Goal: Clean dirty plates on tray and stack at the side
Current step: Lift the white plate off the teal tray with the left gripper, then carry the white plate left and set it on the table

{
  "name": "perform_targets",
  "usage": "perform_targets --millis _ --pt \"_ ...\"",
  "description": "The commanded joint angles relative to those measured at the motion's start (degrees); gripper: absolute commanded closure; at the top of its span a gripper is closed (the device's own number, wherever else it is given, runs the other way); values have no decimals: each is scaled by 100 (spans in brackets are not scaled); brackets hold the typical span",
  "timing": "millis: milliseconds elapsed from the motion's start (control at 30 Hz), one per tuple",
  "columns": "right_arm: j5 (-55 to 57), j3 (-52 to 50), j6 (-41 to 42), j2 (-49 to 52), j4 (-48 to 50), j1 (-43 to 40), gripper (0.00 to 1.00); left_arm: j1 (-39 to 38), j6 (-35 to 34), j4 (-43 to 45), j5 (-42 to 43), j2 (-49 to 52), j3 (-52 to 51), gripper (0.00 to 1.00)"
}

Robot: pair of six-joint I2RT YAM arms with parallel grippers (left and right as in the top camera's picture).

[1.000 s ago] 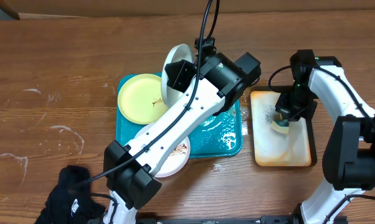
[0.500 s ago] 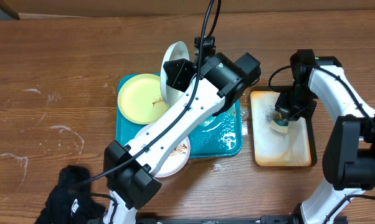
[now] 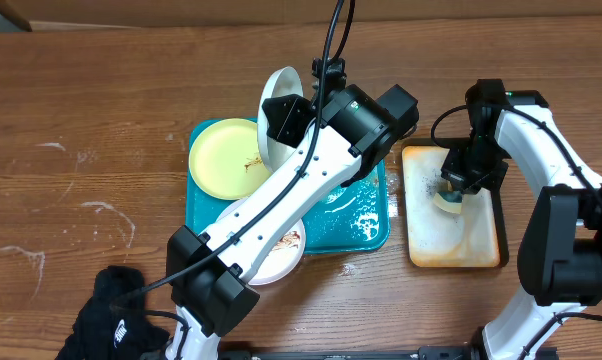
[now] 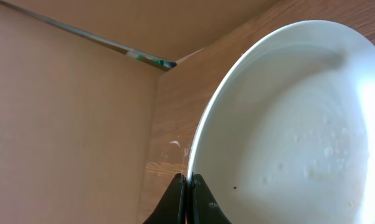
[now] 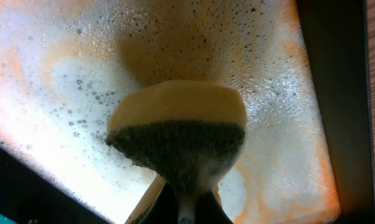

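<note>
My left gripper is to put the white plate on the table (image 3: 155, 117) outside the corner of the teal tray by the yellow-green plate. The white plate is on edge over the tray's back.
My left gripper (image 4: 189, 182) is shut on the rim of a wet white plate (image 4: 287, 124) with a small brown speck. It holds the plate (image 3: 279, 92) on edge over the back of the teal tray (image 3: 359, 222). A pale yellow-green plate (image 3: 224, 157) with a brown smear lies on the tray's left side. Another white plate (image 3: 283, 256) with brown smears sits at the tray's front edge, partly under my left arm. My right gripper (image 5: 186, 208) is shut on a yellow and green sponge (image 5: 178, 134), pressed down on the foamy cream tray (image 3: 459, 238).
The cream tray (image 5: 287, 124) with its dark rim holds soapy foam, right of the teal tray. A black cloth (image 3: 109, 320) lies at the front left table corner. A cardboard wall (image 3: 181, 10) runs along the back edge. Water glistens on the teal tray's floor.
</note>
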Motion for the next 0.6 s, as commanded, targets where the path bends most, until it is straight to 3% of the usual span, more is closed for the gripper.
perform_targets --millis 0,100,367,567 --pt "-63 -13 -35 -109 24 15 96 4 -181 2 -227 -131 136 96" --pt "-63 -13 -35 -109 24 15 96 4 -251 26 24 -131 136 96" --pt "-63 -13 -35 -109 20 15 96 396 -415 605 3056 -131 136 95" --pt "-98 -13 -37 -109 -7 15 96 931 -251 1207 4483 -131 136 95"
